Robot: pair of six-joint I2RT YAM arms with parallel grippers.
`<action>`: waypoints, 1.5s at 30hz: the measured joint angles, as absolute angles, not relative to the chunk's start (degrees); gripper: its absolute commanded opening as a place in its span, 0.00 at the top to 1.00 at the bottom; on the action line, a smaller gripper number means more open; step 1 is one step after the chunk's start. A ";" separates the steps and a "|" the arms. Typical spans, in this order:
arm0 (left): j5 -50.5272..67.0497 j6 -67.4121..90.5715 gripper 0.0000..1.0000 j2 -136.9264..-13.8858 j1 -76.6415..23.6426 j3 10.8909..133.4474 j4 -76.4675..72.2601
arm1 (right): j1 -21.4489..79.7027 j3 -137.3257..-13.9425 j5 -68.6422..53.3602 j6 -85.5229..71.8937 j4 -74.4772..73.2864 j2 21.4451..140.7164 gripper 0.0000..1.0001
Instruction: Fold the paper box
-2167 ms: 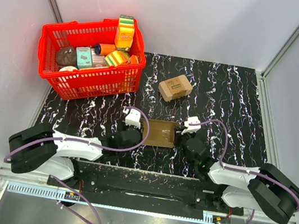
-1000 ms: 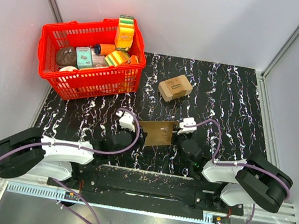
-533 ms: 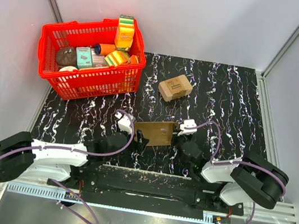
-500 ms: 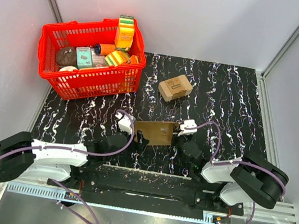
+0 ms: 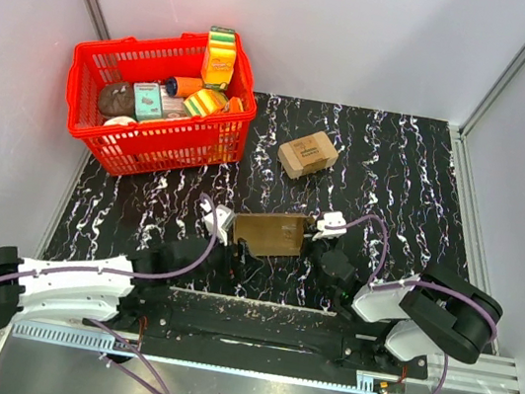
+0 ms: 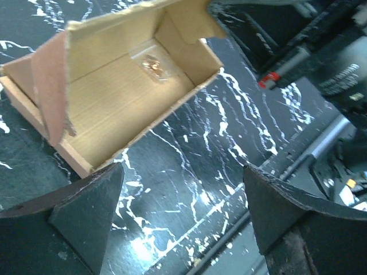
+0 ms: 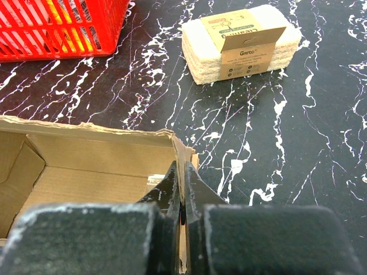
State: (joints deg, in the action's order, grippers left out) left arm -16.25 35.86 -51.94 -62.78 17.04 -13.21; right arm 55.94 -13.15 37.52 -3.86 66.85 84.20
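Note:
The paper box has the raised lid (image 5: 260, 215) (image 6: 97, 24), and next my left gripper needs to go to it and close there, ready to press it down.
The paper box (image 5: 270, 234) is a brown cardboard tray with raised walls, lying on the black marbled table near the front edge. In the left wrist view the paper box (image 6: 129, 80) lies open side up, with a loose flap at its left end. My left gripper (image 5: 241, 253) stands open just off the box's left end, and in its own view the left gripper (image 6: 180, 215) has only bare table between its fingers (image 6: 86, 212). My right gripper (image 7: 183, 177) is shut on the right end wall of the paper box (image 7: 86, 172). From above, the right gripper (image 5: 312, 237) sits at the box's right end.
A red basket (image 5: 151, 144) with several groceries stands at the back left; the basket (image 7: 57, 23) also shows in the right wrist view. A small sponge pack in a printed cardboard band (image 5: 307, 153) lies behind the box; it is the pack (image 7: 241, 43) in the right wrist view.
My left gripper has opened wide and drawn back toward the near edge, off the box's left end. The right gripper stays shut on the right wall, and the box has shifted slightly.

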 measured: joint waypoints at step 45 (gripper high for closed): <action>10.76 17.10 0.93 -75.29 -42.83 48.31 -4.25 | 56.27 -11.75 36.95 -4.27 68.03 85.32 0.85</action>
